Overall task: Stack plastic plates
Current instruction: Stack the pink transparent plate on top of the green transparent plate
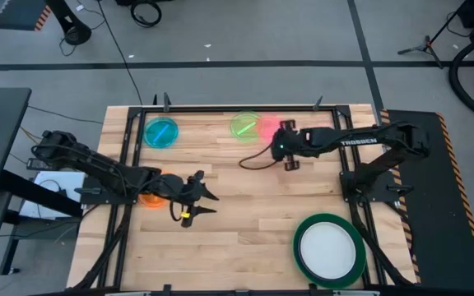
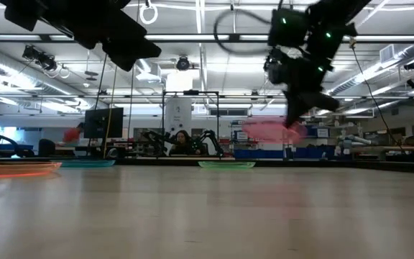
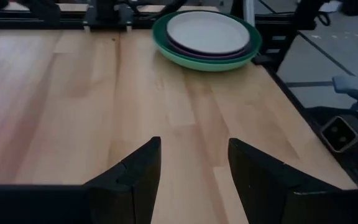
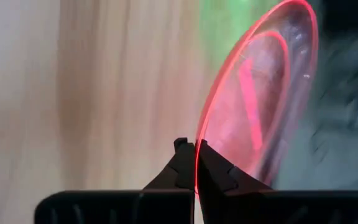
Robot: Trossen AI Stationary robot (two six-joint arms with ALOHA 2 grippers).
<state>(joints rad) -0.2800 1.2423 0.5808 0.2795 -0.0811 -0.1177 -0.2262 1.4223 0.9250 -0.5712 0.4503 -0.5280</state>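
My right gripper is going to release the small pink plate on top of the small green plate (image 1: 244, 125) (image 4: 232, 25).
My right gripper (image 4: 196, 163) is shut on the small translucent pink plate (image 4: 260, 106), which floats above the table's far middle (image 2: 272, 129). Beside it, the small green plate (image 1: 244, 126) lies flat on the wood. The small blue plate (image 1: 161, 131) rests flat at the far left. An orange plate (image 1: 151, 198) lies under my left arm. My left gripper (image 3: 194, 168) is open over bare wood at the table's left middle. At the near right sits a stack (image 1: 329, 249): green rims, a purple one, and a white plate (image 3: 208, 31) on top. My right gripper pinches the pink plate's rim (image 4: 199, 152) between its two fingertips. The fingers reach in from the table's right side. The plate is lifted clear of the table and sits close to level beyond the fingers (image 2: 272, 129).
A black metal frame (image 1: 237, 107) borders the table. Wide bare wood lies in the middle and near left (image 1: 237, 230). A yellow-tipped cable part (image 1: 185, 216) hangs by my left gripper. A person (image 2: 182, 142) sits in the room far beyond the table.
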